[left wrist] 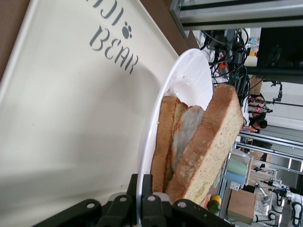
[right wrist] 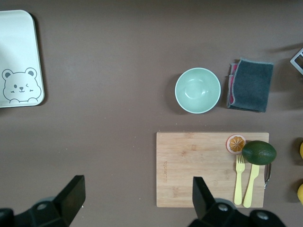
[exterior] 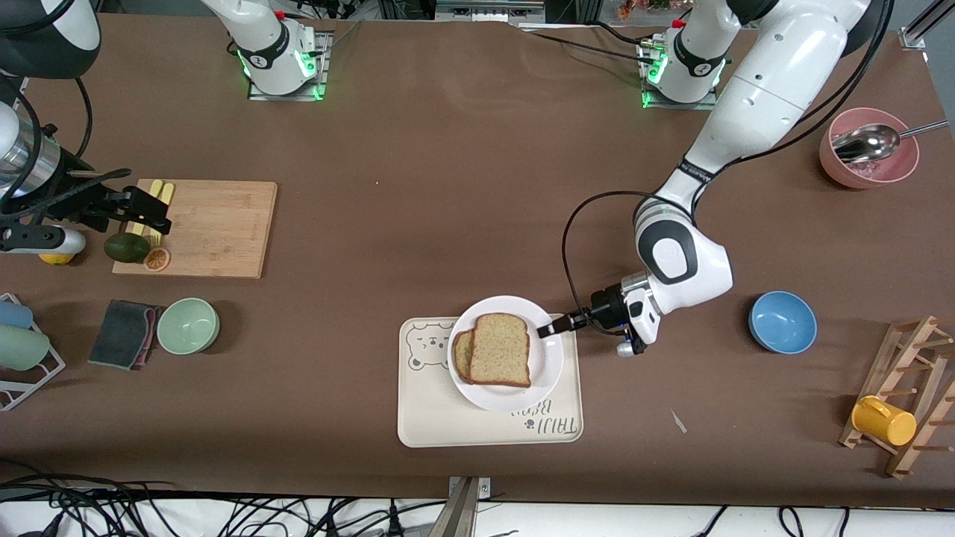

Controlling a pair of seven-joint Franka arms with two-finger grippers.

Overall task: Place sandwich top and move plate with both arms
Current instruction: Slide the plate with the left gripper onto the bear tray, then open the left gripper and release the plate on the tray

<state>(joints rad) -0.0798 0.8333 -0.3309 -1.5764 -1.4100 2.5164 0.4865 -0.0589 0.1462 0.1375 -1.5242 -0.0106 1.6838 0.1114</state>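
The white plate, which is still held above that tray now, will be let go by my left gripper on the lettered half of the cream bear-print tray (exterior: 501, 395), toward the camera.
The white plate (exterior: 550, 359) is held above the cream bear-print tray (exterior: 425, 425). The sandwich top (exterior: 501, 349) lies on a lower slice (exterior: 462, 355) on the plate, shifted so that slice's edge shows. My left gripper (exterior: 548, 328) is shut on the plate's rim at the side toward the left arm's end. In the left wrist view its jaws (left wrist: 147, 182) pinch the rim (left wrist: 156, 123), and the sandwich top (left wrist: 215, 142) leans over egg white (left wrist: 187, 132). My right gripper (exterior: 153, 212) is open and empty, held high over the cutting board's end; its wrist view (right wrist: 137, 189) shows bare table between the fingers.
A wooden cutting board (exterior: 216, 227) holds an avocado (exterior: 125, 247), an orange slice and yellow cutlery. A green bowl (exterior: 187, 325) and a grey cloth (exterior: 121, 333) lie nearer the camera. A blue bowl (exterior: 782, 321), a pink bowl with spoon (exterior: 868, 147) and a mug rack (exterior: 906, 399) stand toward the left arm's end.
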